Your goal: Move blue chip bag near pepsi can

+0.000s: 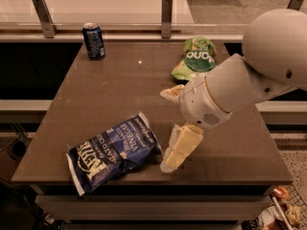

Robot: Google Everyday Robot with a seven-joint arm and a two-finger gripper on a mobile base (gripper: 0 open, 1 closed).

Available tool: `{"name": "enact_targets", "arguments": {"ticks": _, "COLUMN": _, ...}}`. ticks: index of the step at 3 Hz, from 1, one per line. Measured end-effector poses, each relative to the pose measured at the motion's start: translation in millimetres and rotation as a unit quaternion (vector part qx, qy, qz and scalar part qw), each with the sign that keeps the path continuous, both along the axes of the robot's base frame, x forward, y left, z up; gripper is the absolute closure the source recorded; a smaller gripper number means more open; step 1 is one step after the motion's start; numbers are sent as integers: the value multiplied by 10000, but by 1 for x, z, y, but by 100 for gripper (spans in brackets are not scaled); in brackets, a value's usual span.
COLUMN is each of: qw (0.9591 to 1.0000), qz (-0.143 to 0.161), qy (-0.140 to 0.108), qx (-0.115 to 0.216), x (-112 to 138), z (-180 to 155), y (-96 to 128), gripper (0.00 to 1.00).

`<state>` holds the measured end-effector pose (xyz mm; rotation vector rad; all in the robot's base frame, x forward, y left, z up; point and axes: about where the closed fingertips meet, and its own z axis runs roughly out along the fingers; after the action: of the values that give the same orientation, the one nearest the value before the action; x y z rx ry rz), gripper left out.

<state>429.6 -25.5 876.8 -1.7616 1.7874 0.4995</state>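
My fingers are spread beside the end of the blue chip bag, and next my gripper needs to grab the blue chip bag's nearer half point(133, 143), just in from that end.
The blue chip bag point(112, 152) lies flat near the front left edge of the brown table point(120, 90), with its white lettering facing up. The pepsi can point(93, 40) stands upright at the far left corner, well away from the bag. My gripper point(167, 128) hangs just right of the bag's right end, low over the table. Its cream fingers point(181, 145) are spread apart and hold nothing. The white arm reaches in from the right.
A light green chip bag point(194, 59) lies at the far right of the table, behind my arm. A railing with posts point(166, 8) runs behind the table. The table's front edge is just below the blue bag.
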Motion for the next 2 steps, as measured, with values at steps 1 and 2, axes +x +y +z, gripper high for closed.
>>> {"name": "enact_targets", "arguments": {"ticks": 1, "qw": 10000, "qz": 13, "qy": -8, "qx": 5, "x": -1, "z": -1, "y": 3, "gripper": 0}}
{"name": "enact_targets", "arguments": {"ticks": 2, "qw": 10000, "qz": -14, "qy": -36, "qx": -82, "x": 0, "z": 1, "y": 4, "gripper": 0}}
